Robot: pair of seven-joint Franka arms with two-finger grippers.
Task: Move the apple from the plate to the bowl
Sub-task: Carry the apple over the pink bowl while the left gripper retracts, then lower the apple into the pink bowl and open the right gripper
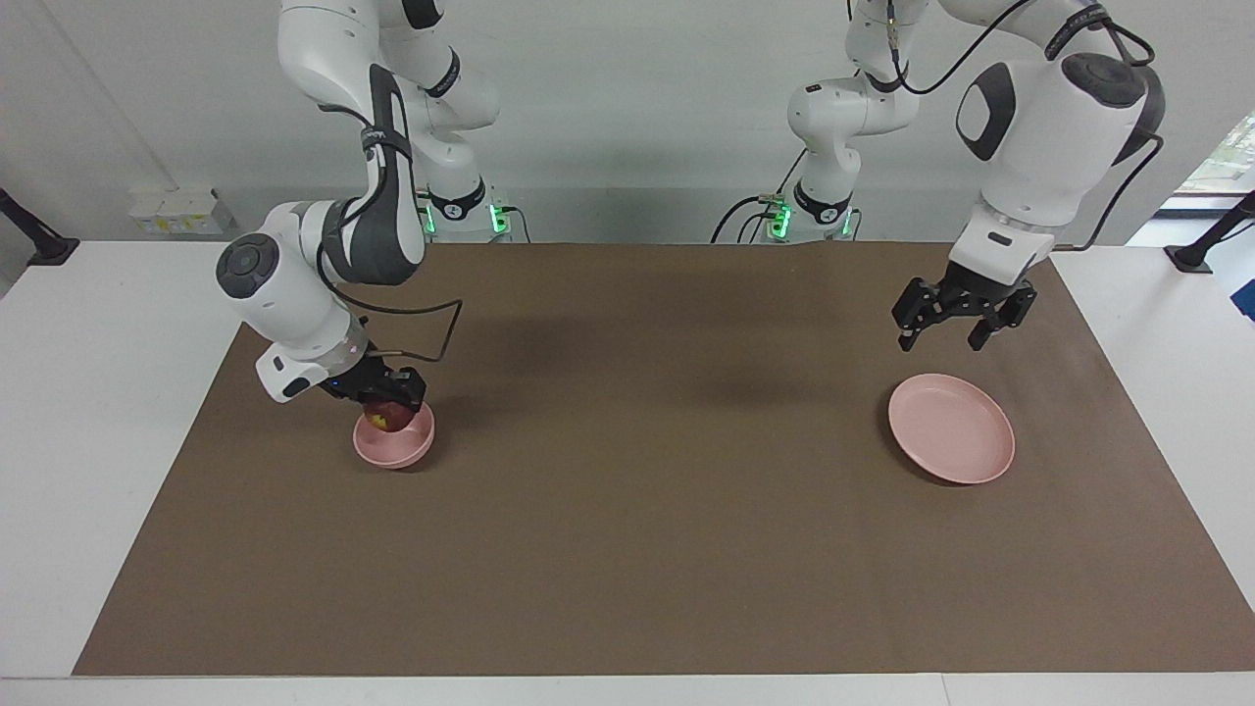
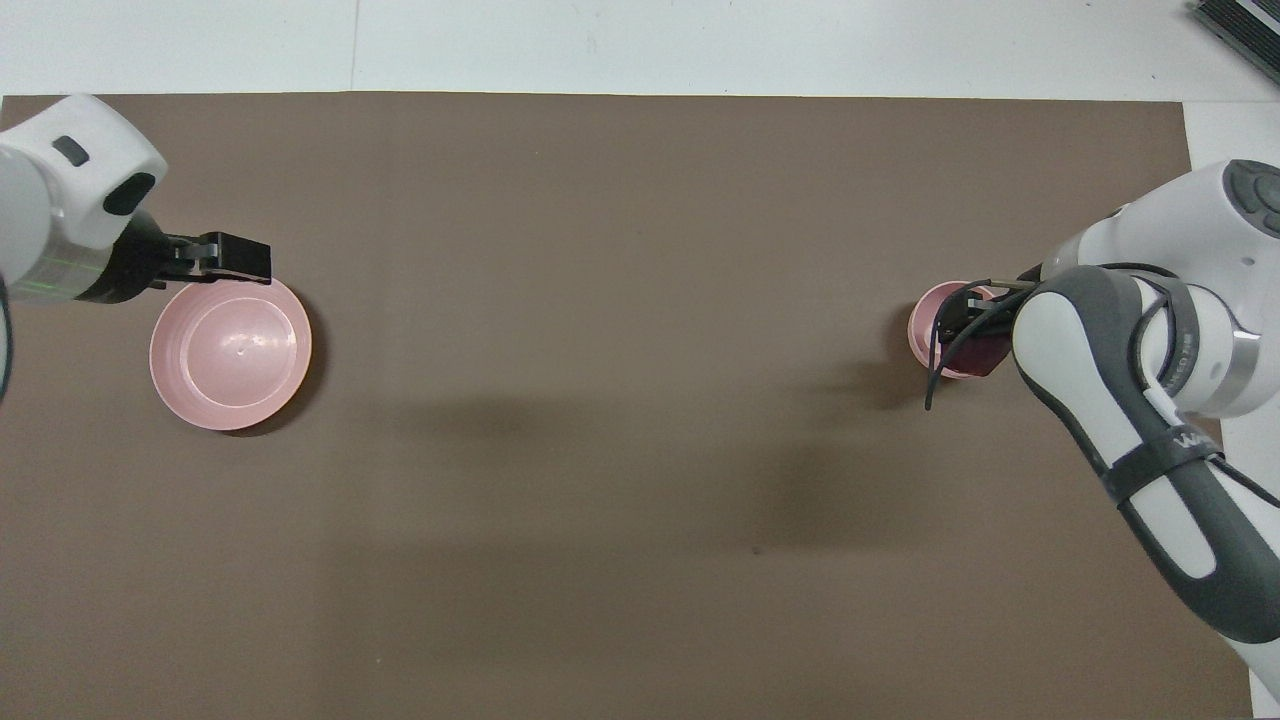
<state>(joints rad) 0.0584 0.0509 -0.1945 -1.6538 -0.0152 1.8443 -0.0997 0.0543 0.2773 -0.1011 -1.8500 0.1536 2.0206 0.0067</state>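
Observation:
My right gripper is going to release the dark-red apple down low, so that it is left resting on the bottom of the small pink bowl (image 2: pixel 964 337).
The dark-red apple (image 1: pixel 384 419) is held just above the small pink bowl (image 1: pixel 394 449) toward the right arm's end of the table. My right gripper (image 1: pixel 386 400) is above the bowl and is shut on the apple. In the overhead view the right arm covers most of the bowl (image 2: pixel 922 322), and only a dark edge of the apple (image 2: pixel 975 356) shows. The wide pink plate (image 1: pixel 951 431) lies bare toward the left arm's end and also shows in the overhead view (image 2: pixel 230 353). My left gripper (image 1: pixel 941 341) hangs open and empty above the plate's edge nearer the robots (image 2: pixel 235 258).
A brown mat (image 1: pixel 647 510) covers the table, with white table (image 1: pixel 88 392) showing at both ends. Nothing else lies on the mat.

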